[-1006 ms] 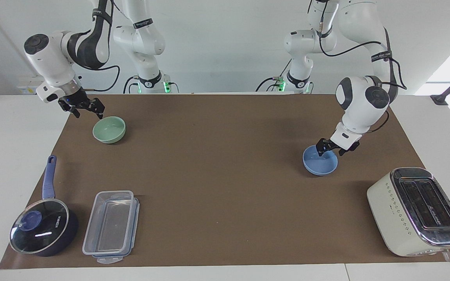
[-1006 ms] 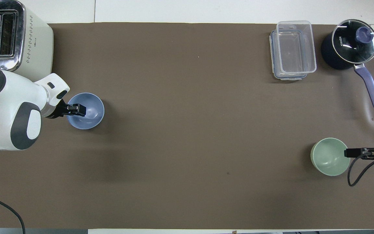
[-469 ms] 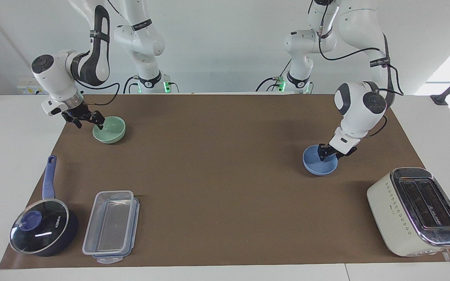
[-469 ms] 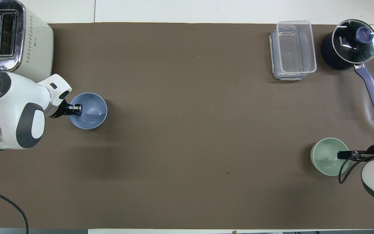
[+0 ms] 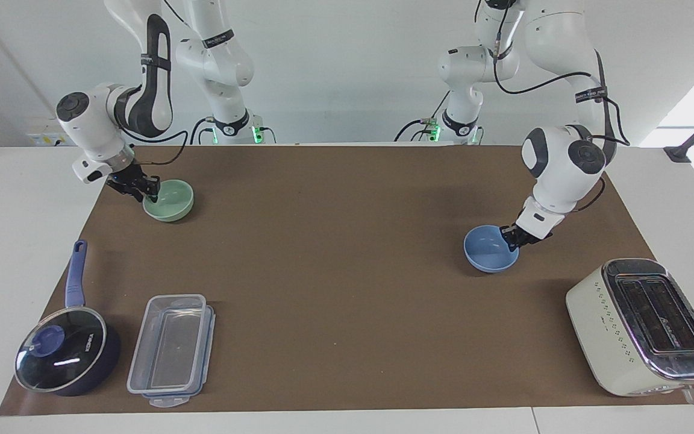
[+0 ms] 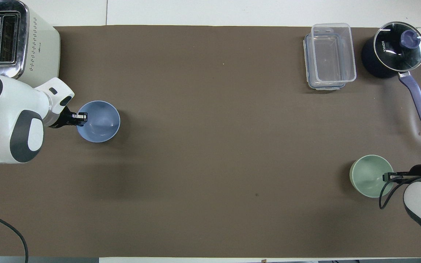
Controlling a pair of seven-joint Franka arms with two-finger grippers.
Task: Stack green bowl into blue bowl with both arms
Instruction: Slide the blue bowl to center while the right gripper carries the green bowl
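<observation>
The robot's left gripper needs to release the blue bowl near the middle of the brown mat (image 6: 213, 146), a little toward the toaster's end.
The blue bowl (image 5: 487, 252) (image 6: 101, 123) sits on the brown mat toward the left arm's end of the table. My left gripper (image 5: 511, 236) (image 6: 82, 117) is shut on its rim, on the side toward the toaster. The green bowl (image 5: 172, 203) (image 6: 367, 179) sits toward the right arm's end, close to the robots. My right gripper (image 5: 149, 194) (image 6: 387, 176) is closing on its rim, on the side toward the table's end. Both bowls are upright and far apart.
A cream toaster (image 5: 642, 325) (image 6: 13, 40) stands farther from the robots than the blue bowl. A clear lidded container (image 5: 169, 349) (image 6: 329, 54) and a dark blue lidded saucepan (image 5: 64, 355) (image 6: 393, 49) lie farther from the robots than the green bowl.
Both grippers came down from above the bowls onto their rims; the left one closed and the right one is still closing. The blue bowl shifted slightly toward the table's middle.
</observation>
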